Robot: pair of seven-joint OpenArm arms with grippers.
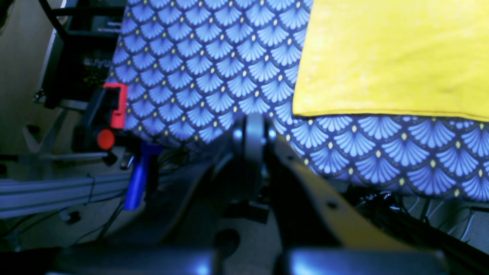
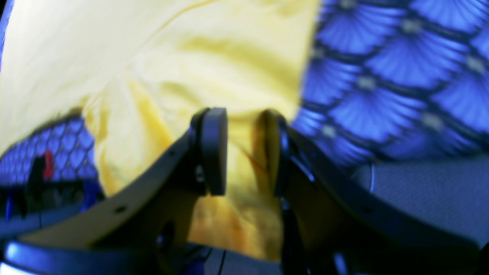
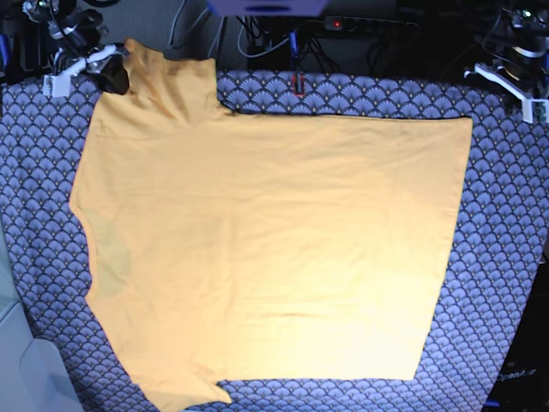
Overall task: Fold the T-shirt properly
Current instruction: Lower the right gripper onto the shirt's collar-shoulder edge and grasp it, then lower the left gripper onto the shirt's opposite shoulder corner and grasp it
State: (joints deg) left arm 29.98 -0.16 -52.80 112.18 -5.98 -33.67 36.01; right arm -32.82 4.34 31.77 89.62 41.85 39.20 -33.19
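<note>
I need to next close my left gripper on the near corner of the T-shirt's hem [image 3: 466,123] [image 1: 300,108], so that both grippers hold the T-shirt by its near side.
The yellow-orange T-shirt [image 3: 274,249] lies spread flat on the blue patterned cloth, its hem toward the right of the base view. One sleeve [image 3: 163,81] reaches toward me at the top left of the base view. There my right gripper [image 3: 110,77] is shut on the T-shirt. In the right wrist view, bunched yellow fabric [image 2: 114,57] fills the space between the right gripper's [image 2: 240,151] pads and hangs below them. My left gripper [image 1: 255,126] is shut and holds nothing. It hovers at the table's edge, just short of the T-shirt's [image 1: 389,57] corner.
The blue fan-patterned tablecloth [image 3: 502,257] covers the table. A black clamp with red parts [image 1: 112,109] and a blue clip [image 1: 137,179] sit at the table edge near the left gripper. Cables and a power strip [image 3: 360,23] run behind the table edge nearest me.
</note>
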